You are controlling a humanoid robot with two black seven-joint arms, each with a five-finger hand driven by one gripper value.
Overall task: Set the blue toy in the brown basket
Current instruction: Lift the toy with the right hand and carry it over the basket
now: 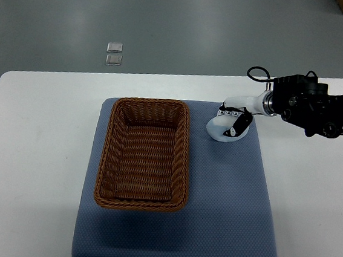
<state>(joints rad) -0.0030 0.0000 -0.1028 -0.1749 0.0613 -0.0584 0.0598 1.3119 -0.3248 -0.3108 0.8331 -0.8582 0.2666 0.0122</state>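
Note:
My right gripper needs to release the blue toy close to the middle of the brown basket's woven bottom (139,150).
The brown wicker basket (144,155) stands empty on the blue mat (225,206), left of centre. My right arm (319,107) reaches in from the right edge. Its white and black hand (230,122) hangs low over the mat, just beyond the basket's far right corner. A pale rounded shape (218,132) lies under the hand, touching the mat. That shape is the toy, gripped between the hand's fingers. No clearly blue toy shows anywhere else. The left arm is out of view.
The mat lies on a white table (35,152) whose far edge runs just behind the hand. Two small clear packets (114,53) lie on the grey floor beyond the table. A black cable (257,73) loops up from the right wrist.

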